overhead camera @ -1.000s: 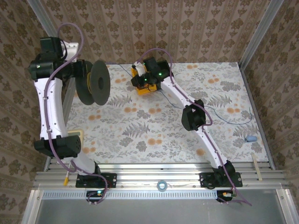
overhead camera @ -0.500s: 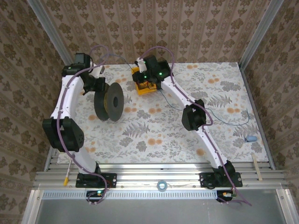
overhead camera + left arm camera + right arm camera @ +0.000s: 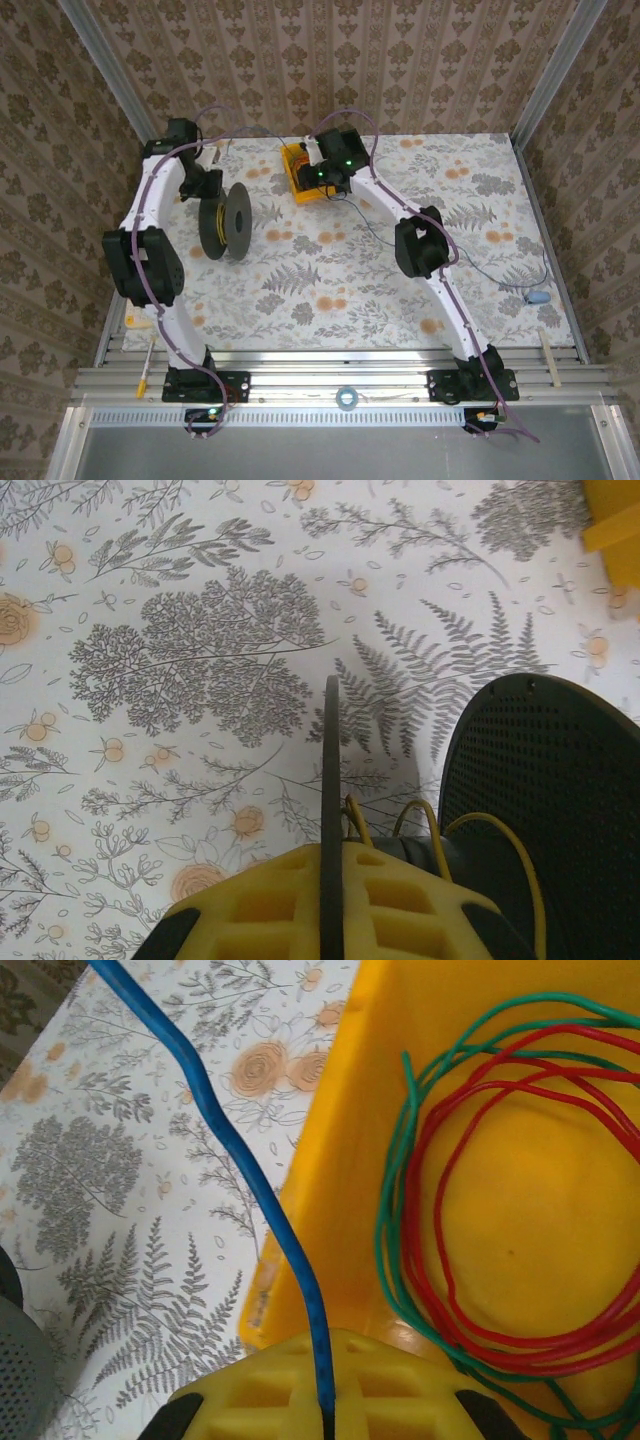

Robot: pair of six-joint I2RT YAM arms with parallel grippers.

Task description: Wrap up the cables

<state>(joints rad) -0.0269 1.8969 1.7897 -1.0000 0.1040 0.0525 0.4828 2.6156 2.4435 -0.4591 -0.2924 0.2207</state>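
My left gripper should put the black spool down on the floral table (image 3: 228, 198) (image 3: 275, 630) beside the yellow bin, toward the back wall.
My left gripper (image 3: 331, 858) is shut on the thin edge of a black spool (image 3: 225, 222), which it holds upright above the left of the table. Yellow cable (image 3: 428, 825) loops around the spool's hub, between the gripped flange and the perforated second flange (image 3: 552, 780). My right gripper (image 3: 322, 1360) is shut on the blue cable (image 3: 250, 1180), right at the edge of a yellow bin (image 3: 298, 165). Beyond the jaws the blue cable runs out over the floral table. In the top view my right gripper (image 3: 320, 180) sits at the back centre, and my left gripper (image 3: 213, 198) is just left of it.
The yellow bin (image 3: 520, 1210) holds coiled red cable (image 3: 455, 1290) and green cable (image 3: 392, 1210). A small blue piece (image 3: 537, 296) lies near the table's right edge. Patterned walls close in the back and both sides. A roll of tape (image 3: 347, 397) rests on the front rail.
My left arm has lowered the spool towards the table. My right gripper has shifted slightly right, still holding the blue cable.
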